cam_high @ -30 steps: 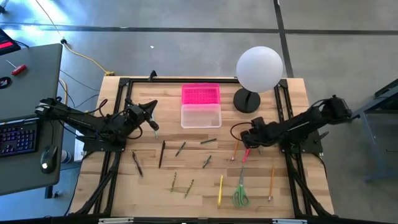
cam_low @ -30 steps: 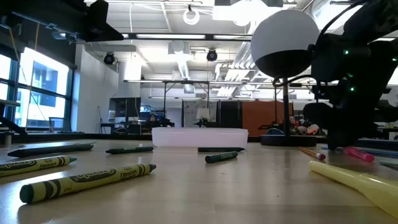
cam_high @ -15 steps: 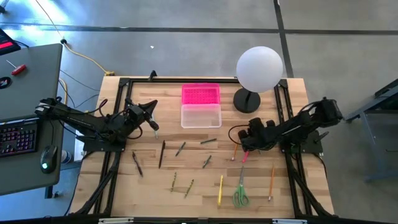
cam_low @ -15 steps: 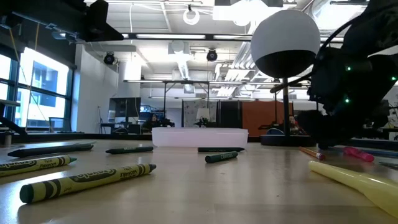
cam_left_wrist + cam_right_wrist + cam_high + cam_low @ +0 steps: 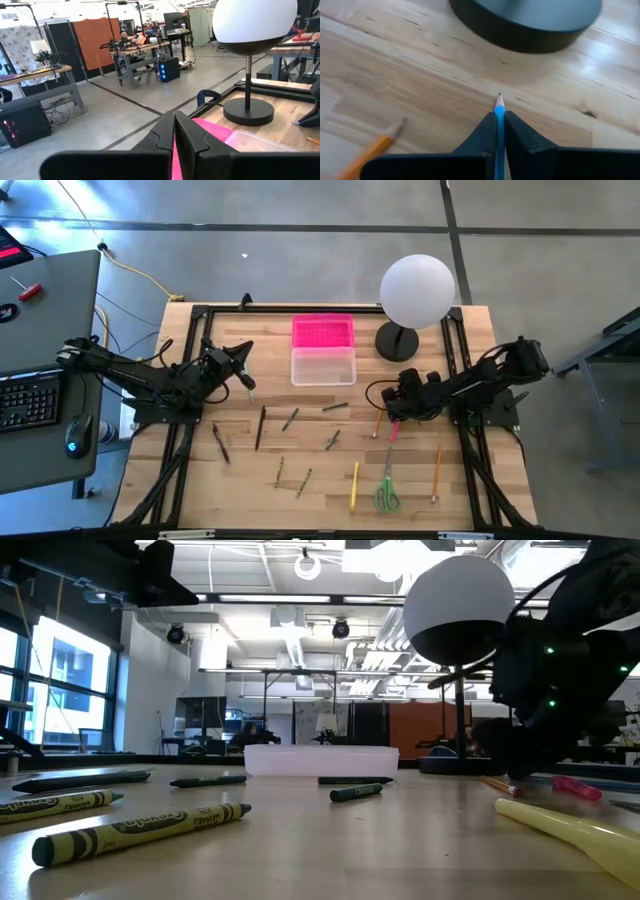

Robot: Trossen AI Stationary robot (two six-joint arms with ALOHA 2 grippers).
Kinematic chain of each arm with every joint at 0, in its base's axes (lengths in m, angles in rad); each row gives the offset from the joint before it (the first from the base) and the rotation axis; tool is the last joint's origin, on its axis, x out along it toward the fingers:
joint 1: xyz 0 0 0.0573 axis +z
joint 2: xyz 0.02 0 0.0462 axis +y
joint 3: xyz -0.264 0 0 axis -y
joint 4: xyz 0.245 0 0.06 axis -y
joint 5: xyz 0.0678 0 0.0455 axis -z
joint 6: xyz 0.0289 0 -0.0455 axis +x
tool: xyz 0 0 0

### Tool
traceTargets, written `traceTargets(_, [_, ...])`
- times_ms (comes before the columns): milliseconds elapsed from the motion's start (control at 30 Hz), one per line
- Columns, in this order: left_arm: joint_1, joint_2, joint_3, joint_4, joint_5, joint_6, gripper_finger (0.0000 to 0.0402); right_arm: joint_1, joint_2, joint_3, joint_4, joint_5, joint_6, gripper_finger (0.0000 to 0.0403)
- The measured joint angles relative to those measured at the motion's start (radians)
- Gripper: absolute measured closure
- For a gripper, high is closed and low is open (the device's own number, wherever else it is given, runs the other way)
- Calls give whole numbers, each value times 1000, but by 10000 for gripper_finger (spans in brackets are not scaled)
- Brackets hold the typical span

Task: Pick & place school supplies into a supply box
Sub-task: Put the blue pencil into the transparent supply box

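Note:
Next, my right gripper lets go of the blue pencil inside the clear supply box (image 5: 317, 377), close along the box's near side.
The clear supply box (image 5: 323, 366) stands at the table's far middle, with its pink lid (image 5: 323, 332) lying behind it. Pens, pencils and crayons (image 5: 262, 426) lie scattered over the near half, with green-handled scissors (image 5: 387, 490) near the front. My right gripper (image 5: 388, 412) is low over the table, in front of the lamp's base, and is shut on a blue pencil (image 5: 499, 107). An orange pencil (image 5: 370, 150) lies beside it. My left gripper (image 5: 247, 385) hovers shut and empty left of the box, its fingers (image 5: 186, 135) pointing level. My right gripper pinches the blue pencil between its two fingers, just behind its sharpened tip (image 5: 499, 100). The pencil lies along the fingers, and its point sticks out past them toward the lamp's base. The fingers slant down from the table's right. Whether the pencil is clear of the wood I cannot tell.
A white globe lamp (image 5: 416, 292) on a dark round base (image 5: 397, 342) stands at the far right, close ahead of my right gripper. A pink marker (image 5: 393, 430) and a yellow one (image 5: 354, 485) lie nearby. Black frame rails (image 5: 190, 360) run along the table's edges.
My right gripper has sunk toward the table and shifted a little toward the table's left, tipping up closer to level. The supplies on the table lie where they were.

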Motion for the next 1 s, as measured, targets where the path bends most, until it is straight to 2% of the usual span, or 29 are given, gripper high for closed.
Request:
traceTargets(133, [0, 0, 0, 0, 1, 0, 355, 0, -79, 16, 46, -9, -60, 400])
traceTargets(367, [0, 0, 0, 0, 5, 0, 355, -1, -184, 15, 119, 36, -204, 399])
traceTargets(500, [0, 0, 0, 0, 5, 0, 355, -7, -211, 15, 290, 53, -455, 397])
traceTargets(600, [0, 0, 0, 0, 5, 0, 355, -33, -213, 16, 547, 0, -729, 396])
traceTargets(767, [0, 0, 0, 0, 6, 0, 355, -139, -213, 21, 950, -114, -1060, 399])
traceTargets(833, [0, 0, 0, 2, 6, 0, 355, -194, -213, 50, 985, -175, -1160, 398])
traceTargets(1000, [0, 0, 0, 13, 7, 0, 355, -308, -137, 214, 915, -335, -1296, 400])
